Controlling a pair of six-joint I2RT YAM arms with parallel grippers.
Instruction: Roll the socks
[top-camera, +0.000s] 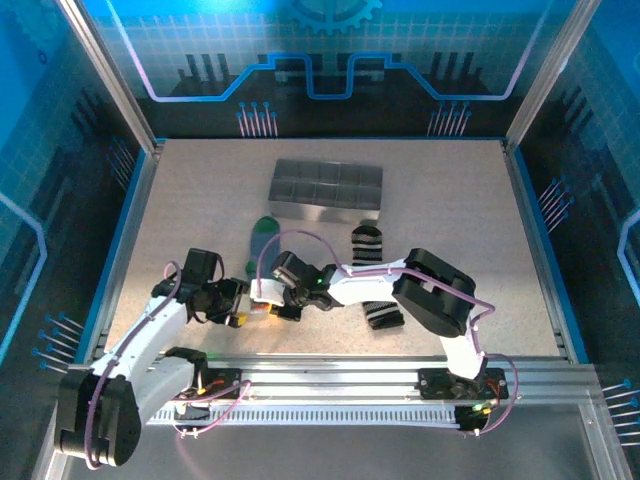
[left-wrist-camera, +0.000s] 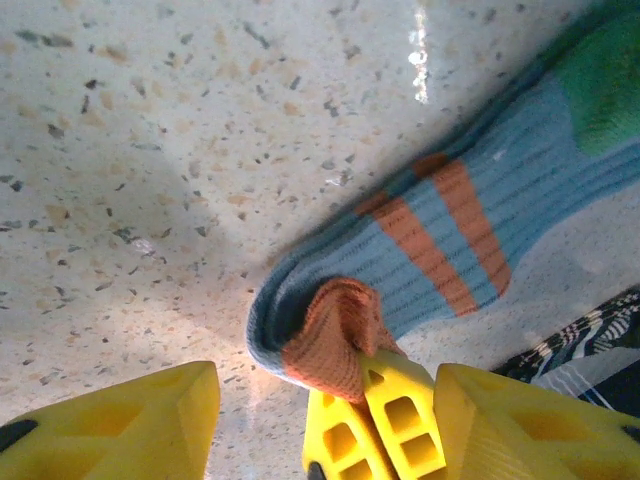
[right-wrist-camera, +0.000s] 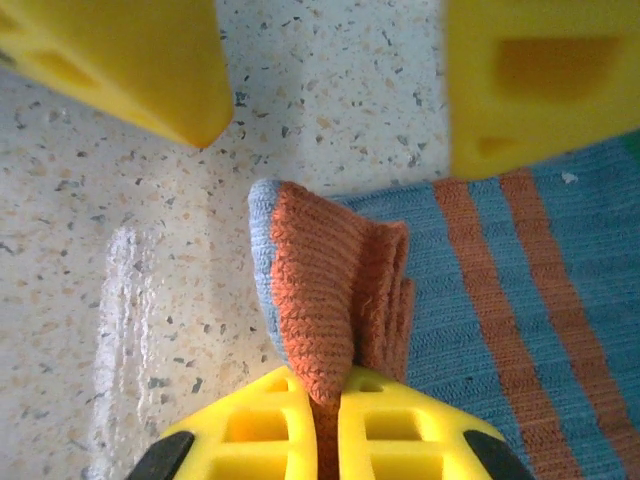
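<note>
The bunched orange cuff is held only by my right gripper, so my left gripper will pinch the folded edge (left-wrist-camera: 266, 335) before my right gripper opens to roll further.
The grey-blue sock (top-camera: 263, 236) lies flat on the table, green toe (left-wrist-camera: 605, 80) away from me, with orange stripes near its cuff. Its orange cuff (right-wrist-camera: 330, 290) is bunched and folded back over the sock. My right gripper (right-wrist-camera: 325, 390) is shut on that cuff; in the left wrist view its yellow fingers (left-wrist-camera: 385, 415) pinch the fabric. My left gripper (left-wrist-camera: 325, 385) is open, its fingers (right-wrist-camera: 130, 70) standing either side of the cuff and touching nothing. The black-and-white striped sock (top-camera: 366, 243) lies to the right, partly under the right arm.
A grey compartment tray (top-camera: 325, 188) stands at the back, behind the socks. Both arms meet near the table's front, left of centre. A metal rail (top-camera: 400, 375) runs along the near edge.
</note>
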